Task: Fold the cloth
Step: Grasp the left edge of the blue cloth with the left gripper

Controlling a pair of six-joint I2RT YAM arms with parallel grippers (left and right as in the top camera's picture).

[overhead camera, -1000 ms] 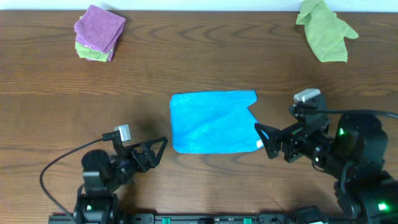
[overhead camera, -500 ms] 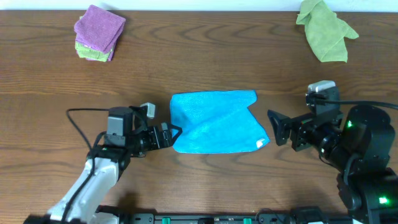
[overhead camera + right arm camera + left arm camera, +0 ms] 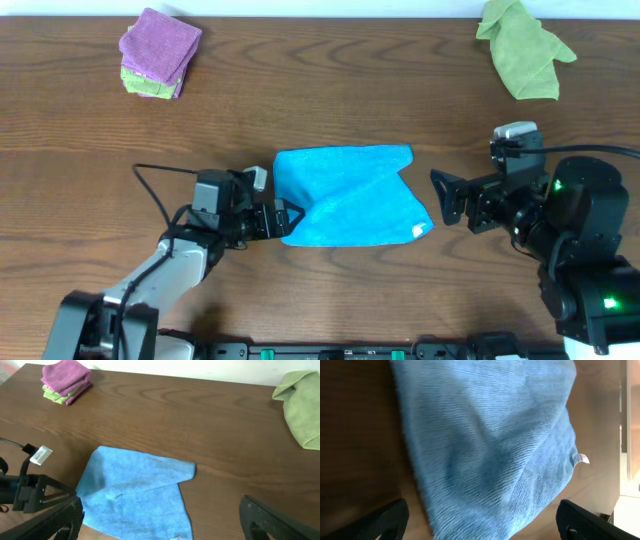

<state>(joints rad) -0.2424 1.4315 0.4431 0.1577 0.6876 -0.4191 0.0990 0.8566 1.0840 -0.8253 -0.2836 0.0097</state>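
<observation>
My left gripper next closes at the sky-blue cloth's left edge [image 3: 286, 166], close to the far corner.
The sky-blue cloth [image 3: 345, 195] lies folded on the table's middle, with its small white tag [image 3: 417, 231] at the near right corner. It also shows in the left wrist view [image 3: 490, 445] and the right wrist view [image 3: 135, 490]. My left gripper [image 3: 290, 216] is open at the cloth's near left corner, its fingers on either side of the corner. In the left wrist view the open fingers [image 3: 482, 520] frame the cloth's edge. My right gripper [image 3: 446, 198] is open and empty, a little right of the cloth.
A purple folded cloth [image 3: 160, 42] on a green one [image 3: 148, 88] sits at the far left. An olive-green cloth [image 3: 522, 45] lies crumpled at the far right. The table is dark wood [image 3: 330, 90].
My left gripper has moved right from the near left of the table to the cloth's near left corner. My right gripper has backed off to the right, away from the cloth's tag corner.
</observation>
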